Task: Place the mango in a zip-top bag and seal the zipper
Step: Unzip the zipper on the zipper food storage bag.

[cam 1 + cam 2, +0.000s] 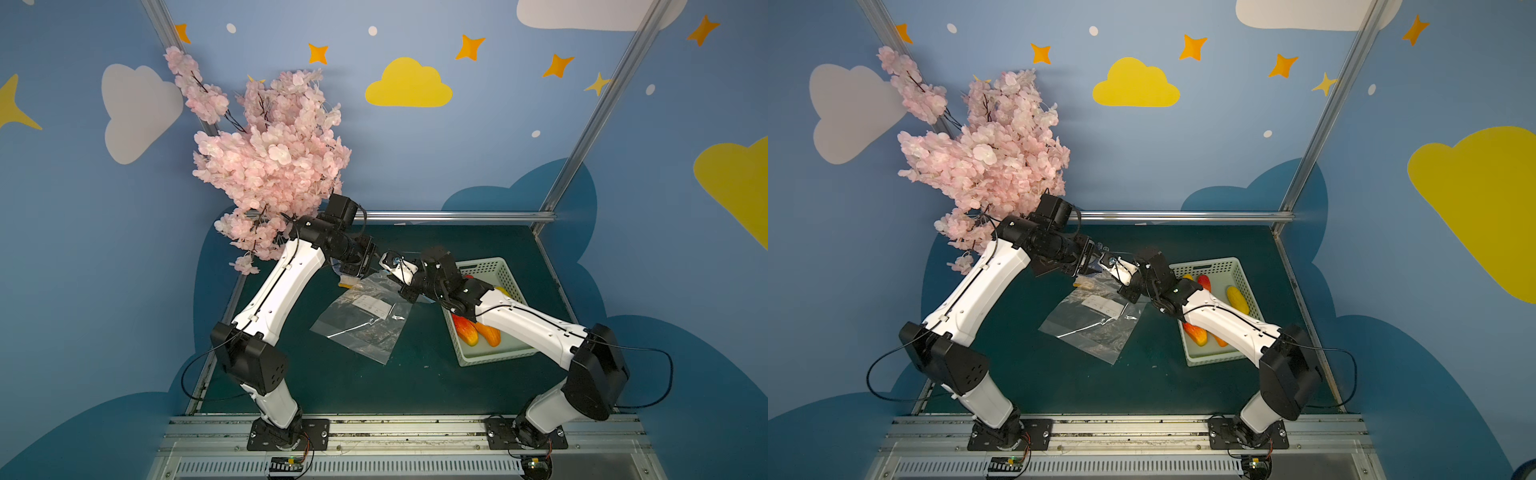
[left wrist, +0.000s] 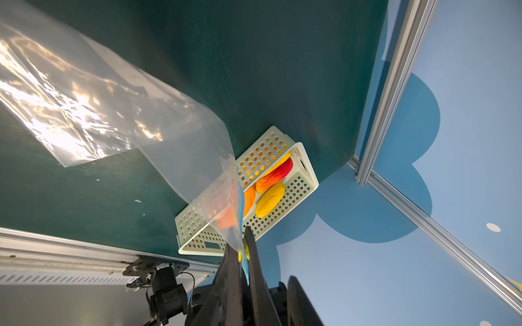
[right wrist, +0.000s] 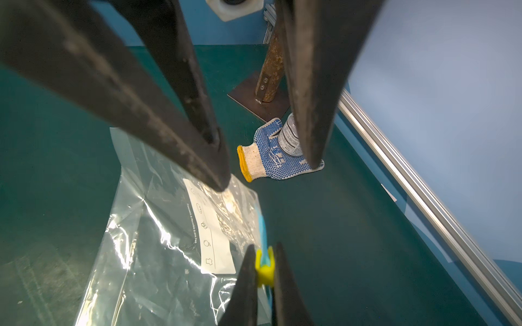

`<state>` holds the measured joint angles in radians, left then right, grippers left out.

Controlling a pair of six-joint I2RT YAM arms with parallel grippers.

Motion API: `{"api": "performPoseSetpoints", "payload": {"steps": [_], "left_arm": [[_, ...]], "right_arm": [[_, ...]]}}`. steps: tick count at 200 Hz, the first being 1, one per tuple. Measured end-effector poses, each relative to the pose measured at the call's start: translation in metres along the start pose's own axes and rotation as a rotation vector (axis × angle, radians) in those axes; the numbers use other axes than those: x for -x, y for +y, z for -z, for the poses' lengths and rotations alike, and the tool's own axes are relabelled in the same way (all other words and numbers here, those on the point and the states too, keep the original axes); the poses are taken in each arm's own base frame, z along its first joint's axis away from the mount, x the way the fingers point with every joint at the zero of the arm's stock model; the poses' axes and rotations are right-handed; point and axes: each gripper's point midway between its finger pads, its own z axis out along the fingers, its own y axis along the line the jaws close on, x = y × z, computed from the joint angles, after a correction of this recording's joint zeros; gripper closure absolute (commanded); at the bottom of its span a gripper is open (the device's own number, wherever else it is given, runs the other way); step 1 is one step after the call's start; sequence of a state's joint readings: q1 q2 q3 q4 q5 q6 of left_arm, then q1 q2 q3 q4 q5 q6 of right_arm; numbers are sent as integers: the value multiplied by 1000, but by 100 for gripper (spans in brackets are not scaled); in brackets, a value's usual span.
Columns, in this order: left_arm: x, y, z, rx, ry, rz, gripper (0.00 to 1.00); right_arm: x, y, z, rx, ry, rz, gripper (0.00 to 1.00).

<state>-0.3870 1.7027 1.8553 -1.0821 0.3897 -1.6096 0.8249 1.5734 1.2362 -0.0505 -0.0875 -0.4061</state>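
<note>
The bag's corner is loose while my right gripper holds the yellow slider, so next my left gripper pinches the zipper's end (image 3: 260, 217) there before my right gripper pulls.
The clear zip-top bag (image 1: 365, 324) lies flat on the green table, its mouth edge lifted at the back. My right gripper (image 3: 264, 245) is shut on the yellow slider (image 3: 264, 268), which rides the light blue zipper (image 3: 262, 225). Facing it, my left gripper (image 3: 268, 173) stands open above the bag's corner, one fingertip (image 3: 220, 175) just over the plastic beside the white label (image 3: 209, 225). In the left wrist view the zipper (image 2: 240, 194) and slider (image 2: 240, 256) sit between two close black fingers. Several mangoes, red (image 2: 275, 177), yellow (image 2: 269, 199) and orange (image 1: 488, 334), lie in the basket.
The pale green perforated basket (image 1: 494, 359) stands at the right, under my right forearm. A blue-dotted glove (image 3: 271, 158), a small can (image 3: 288, 138) and the rusty stand (image 3: 268, 70) of the pink blossom tree (image 1: 266, 158) sit at the back left. An aluminium rail (image 1: 457, 216) bounds the table's back.
</note>
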Motion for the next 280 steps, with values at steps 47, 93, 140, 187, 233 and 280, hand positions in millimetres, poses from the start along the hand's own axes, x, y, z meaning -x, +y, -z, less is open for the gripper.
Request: {"api": "performPoseSetpoints", "payload": {"steps": [47, 93, 140, 187, 233, 280], "left_arm": [[-1, 11, -17, 31, 19, 63, 74], [1, 7, -19, 14, 16, 88, 86], [1, 8, -20, 17, 14, 91, 94], [2, 10, -21, 23, 13, 94, 92], [4, 10, -23, 23, 11, 95, 97], [6, 6, -18, -8, 15, 72, 97]], "right_arm": [[3, 1, -1, 2, -6, 3, 100], [4, 4, -1, 7, -8, 6, 100], [5, 2, -1, -7, -8, 7, 100], [6, 3, -1, -7, -9, 9, 100], [5, 3, -1, -11, -6, 10, 100], [9, 0, -1, -31, -19, 26, 100]]}}
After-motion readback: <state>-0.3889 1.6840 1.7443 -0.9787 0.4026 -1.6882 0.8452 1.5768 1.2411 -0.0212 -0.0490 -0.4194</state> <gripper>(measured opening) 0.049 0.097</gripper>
